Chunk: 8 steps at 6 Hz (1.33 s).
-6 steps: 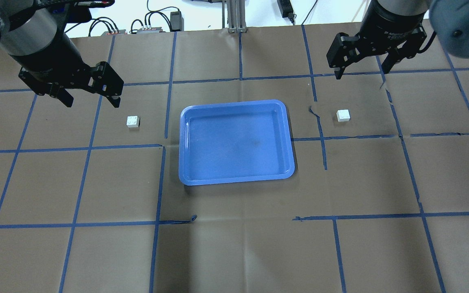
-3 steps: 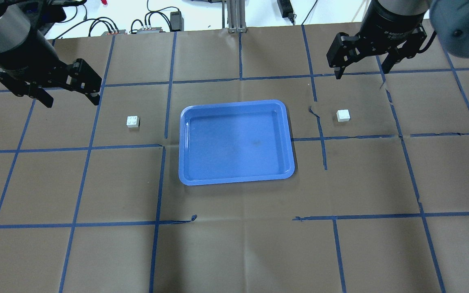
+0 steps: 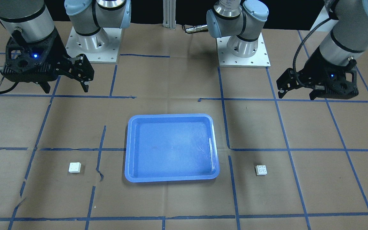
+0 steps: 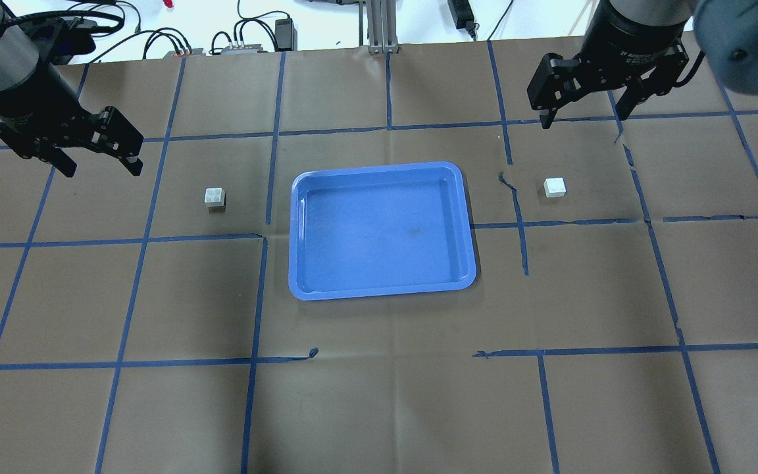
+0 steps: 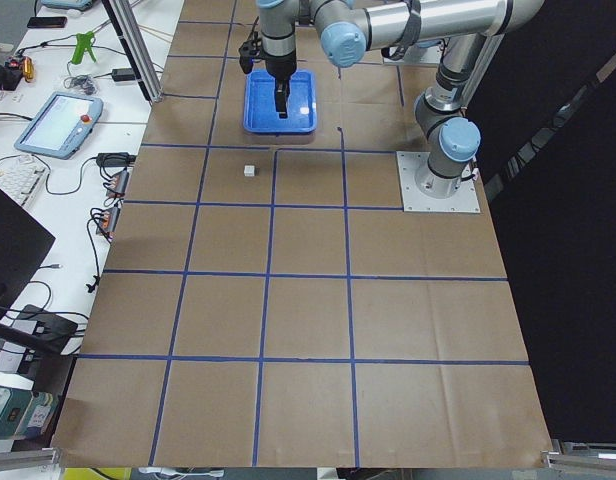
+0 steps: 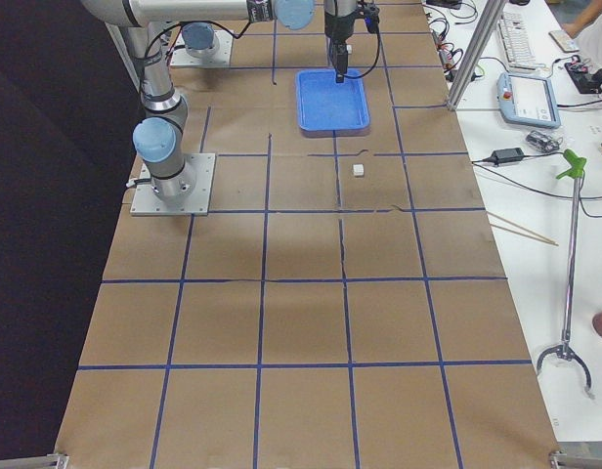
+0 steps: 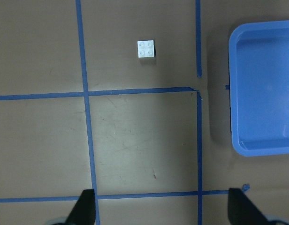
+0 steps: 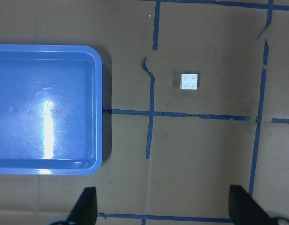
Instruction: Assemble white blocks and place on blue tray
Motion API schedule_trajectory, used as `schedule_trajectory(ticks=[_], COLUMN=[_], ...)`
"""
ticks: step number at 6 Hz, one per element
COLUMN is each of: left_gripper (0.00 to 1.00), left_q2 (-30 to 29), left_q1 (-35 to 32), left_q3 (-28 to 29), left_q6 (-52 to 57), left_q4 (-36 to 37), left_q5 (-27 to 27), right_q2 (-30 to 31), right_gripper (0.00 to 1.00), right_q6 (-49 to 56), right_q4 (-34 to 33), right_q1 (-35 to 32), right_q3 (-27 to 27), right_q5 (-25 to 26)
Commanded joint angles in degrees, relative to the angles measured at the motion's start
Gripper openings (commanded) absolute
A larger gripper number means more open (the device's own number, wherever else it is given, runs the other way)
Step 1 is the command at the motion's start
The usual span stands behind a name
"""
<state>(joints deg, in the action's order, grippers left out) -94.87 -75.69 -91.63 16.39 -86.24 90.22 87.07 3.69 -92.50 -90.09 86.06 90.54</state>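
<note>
My left gripper will grip the studs-up white block on the sides of the studs-up white block (image 3: 261, 170) (image 7: 146, 48), one toward the blue tray and the other away from it.
The blue tray (image 4: 382, 230) lies empty at the table's middle, also in the front view (image 3: 171, 148). One white block (image 4: 214, 197) sits left of it, studs up, and shows in the left wrist view (image 7: 146, 48). The other white block (image 4: 555, 187) sits right of the tray and shows in the right wrist view (image 8: 190, 81). My left gripper (image 4: 101, 170) is open and empty, hovering left of and behind its block. My right gripper (image 4: 581, 118) is open and empty, hovering behind its block.
The table is brown paper with a blue tape grid. Cables and power boxes (image 4: 234, 41) and an aluminium post (image 4: 379, 26) stand beyond the far edge. The two arm bases (image 3: 89, 48) (image 3: 243, 48) are bolted at the robot's side.
My left gripper has moved to the left, away from the left white block, still open. The right arm, both blocks and the tray have not moved.
</note>
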Motion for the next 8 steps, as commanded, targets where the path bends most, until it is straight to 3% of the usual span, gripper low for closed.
schedule_trajectory(ticks=[1, 2, 6, 8], left_gripper=[0.99, 0.99, 0.99, 0.97], left_q2=[-7.32, -7.7, -8.4, -11.29], left_q1=[0.45, 0.36, 0.54, 0.72], left_q3=[0.04, -0.83, -13.12, -13.76], left_q6=[0.31, 0.4, 2.42, 2.68], left_q4=[5.9, 5.65, 23.63, 28.28], left_q5=[-0.04, -0.04, 0.04, 0.05], right_q2=[0.03, -0.06, 0.03, 0.81], right_gripper=[1.0, 1.0, 1.0, 1.0], right_q6=[0.0, 0.0, 0.0, -0.09], right_q4=[-0.05, 0.04, 0.3, 1.18], right_q1=[0.0, 0.0, 0.0, -0.17], right_q3=[-0.01, -0.01, 0.08, 0.08], right_q5=[0.07, 0.07, 0.16, -0.01])
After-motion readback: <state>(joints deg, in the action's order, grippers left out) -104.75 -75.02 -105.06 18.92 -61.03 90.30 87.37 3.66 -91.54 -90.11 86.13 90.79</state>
